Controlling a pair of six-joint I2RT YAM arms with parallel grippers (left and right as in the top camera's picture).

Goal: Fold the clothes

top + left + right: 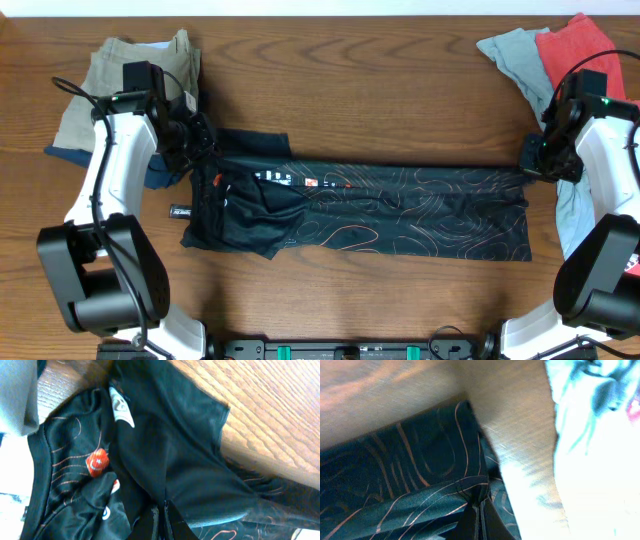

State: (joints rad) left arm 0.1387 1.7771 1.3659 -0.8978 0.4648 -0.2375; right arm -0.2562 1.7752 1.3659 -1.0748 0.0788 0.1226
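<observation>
I need to release the black jersey's held corner from my right gripper on the jersey's short end edge (522, 211), halfway along. The jersey now lies stretched across the table's middle.
The black jersey (400, 212) with faint orange contour lines and small logos lies stretched across the middle of the table, bunched at its left end. My left gripper (205, 152) is shut on the jersey's upper left part; in the left wrist view the fingers (162, 520) pinch black cloth (165, 445) near a white tag. My right gripper (533, 160) is shut on the jersey's upper right corner; in the right wrist view the fingers (480, 512) pinch patterned cloth (410, 465).
Khaki shorts (120, 75) on a navy garment (160, 170) lie at the back left, beside my left arm. A grey T-shirt (515, 55) and a red T-shirt (575, 45) lie at the back right. The wooden table (380, 80) shows behind the jersey.
</observation>
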